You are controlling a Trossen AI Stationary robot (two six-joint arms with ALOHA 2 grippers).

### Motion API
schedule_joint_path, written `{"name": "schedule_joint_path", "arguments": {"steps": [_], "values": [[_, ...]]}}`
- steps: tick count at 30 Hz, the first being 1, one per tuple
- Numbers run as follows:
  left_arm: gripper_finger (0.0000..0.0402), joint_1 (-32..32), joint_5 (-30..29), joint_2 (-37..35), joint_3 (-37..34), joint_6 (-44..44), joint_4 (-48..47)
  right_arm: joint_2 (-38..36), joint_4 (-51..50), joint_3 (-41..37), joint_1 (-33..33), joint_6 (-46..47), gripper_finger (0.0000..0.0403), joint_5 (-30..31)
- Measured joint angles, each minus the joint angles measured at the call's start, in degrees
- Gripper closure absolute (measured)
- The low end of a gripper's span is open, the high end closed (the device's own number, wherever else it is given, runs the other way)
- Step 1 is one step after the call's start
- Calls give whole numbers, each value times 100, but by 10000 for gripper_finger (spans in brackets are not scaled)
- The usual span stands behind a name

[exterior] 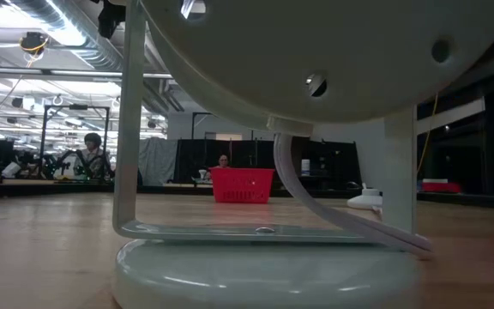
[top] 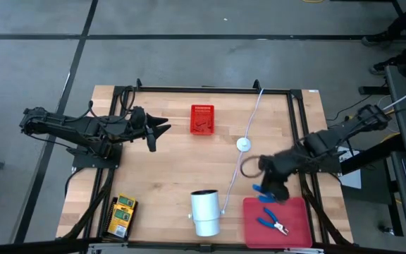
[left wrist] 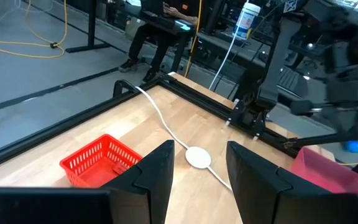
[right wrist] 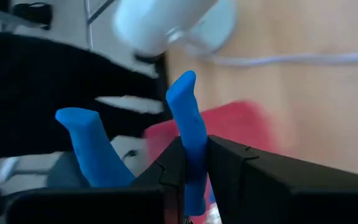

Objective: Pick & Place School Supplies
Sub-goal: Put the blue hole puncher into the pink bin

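Note:
The robot's right gripper will let go of its blue-handled tool in the pink bin [top: 264, 225], snug against the second blue-handled tool.
My right gripper [top: 270, 185] is shut on a blue-handled tool [top: 263, 192] at the far left corner of a pink bin [top: 294, 212]. A second blue-handled tool [top: 273, 224] lies flat in that bin. My left gripper [top: 159, 129] is open and empty over the table's far left part, pointing toward the red basket [top: 202, 118]. Its fingers [left wrist: 157, 168] show apart in the left wrist view. Yellow-and-green boxes [top: 122, 214] lie stacked near the front left corner. Small red things lie in the basket, too small to tell apart. My right gripper pinches one blue handle [right wrist: 191, 146] of the tool between its two fingers [right wrist: 229, 165]. That handle's free end sticks out past the fingertips. The other blue handle [right wrist: 89, 146] stands free beside the fingers. The tool's metal end is hidden behind the gripper.
A white cylinder [top: 205, 212] on a stand lies at the front middle and fills the low view [exterior: 264, 129]. A white disc [top: 243, 144] on a white cord [top: 254, 113] lies between the basket and my right arm. A black frame [top: 210, 89] borders the table.

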Motion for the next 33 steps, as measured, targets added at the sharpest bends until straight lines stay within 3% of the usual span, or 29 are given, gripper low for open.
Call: {"name": "schedule_joint_path", "arguments": {"steps": [5, 12, 17, 27, 31, 33], "values": [[258, 0, 2, 2, 0, 53, -42, 383, -238, 144, 811, 1170, 357, 634], [258, -1, 24, 2, 0, -23, -263, 1263, -229, 157, 1904, 3544, 357, 1584], [258, 1, 20, 2, 0, -1, -356, 1897, -198, 157, 2581, 4911, 357, 1829], [258, -1, -1, 2, 0, 13, -477, 2864, -68, 157, 3025, 5241, 357, 1831], [258, -1, 46, 2, 0, 0, -476, 2912, -49, 157, 3043, 5247, 356, 2187], [258, 1, 48, 2, 0, -13, -474, 2902, -46, 157, 3051, 5291, 333, 2362]]}}
